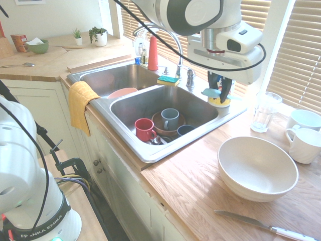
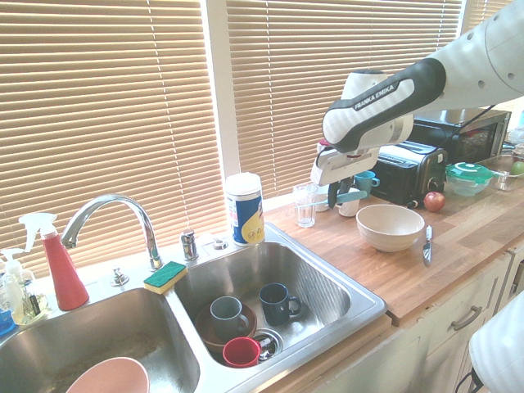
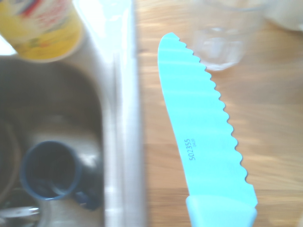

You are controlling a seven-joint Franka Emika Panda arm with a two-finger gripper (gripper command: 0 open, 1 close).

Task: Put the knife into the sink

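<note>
The robot's gripper should release the knife, now held level above the counter to the right of the sink, between the brown plate and the dark blue mug [image 2: 261, 331] [image 3: 15, 196], above the drain of the sink.
The light turquoise knife [image 1: 210, 93] hangs level in the air, pinched by my gripper [image 1: 219, 92], which is shut on its handle end. Both hover above the counter to the right of the sink [image 1: 150, 154], beside the yellow canister. From the other side the knife [image 2: 354, 195] sticks out of the gripper [image 2: 336, 196] over the counter between the sink [image 2: 360, 304] and the white bowl. The wrist view shows the wavy serrated blade [image 3: 203, 137] over the wood, right next to the shiny sink rim [image 3: 120, 123].
The right basin holds a red mug [image 1: 144, 129], a grey mug [image 1: 170, 119] on a brown plate, and a dark blue mug [image 3: 49, 170]. A glass [image 1: 264, 111], white mugs [image 1: 303, 135], a white bowl [image 1: 257, 168] and a metal table knife [image 1: 261, 226] occupy the counter.
</note>
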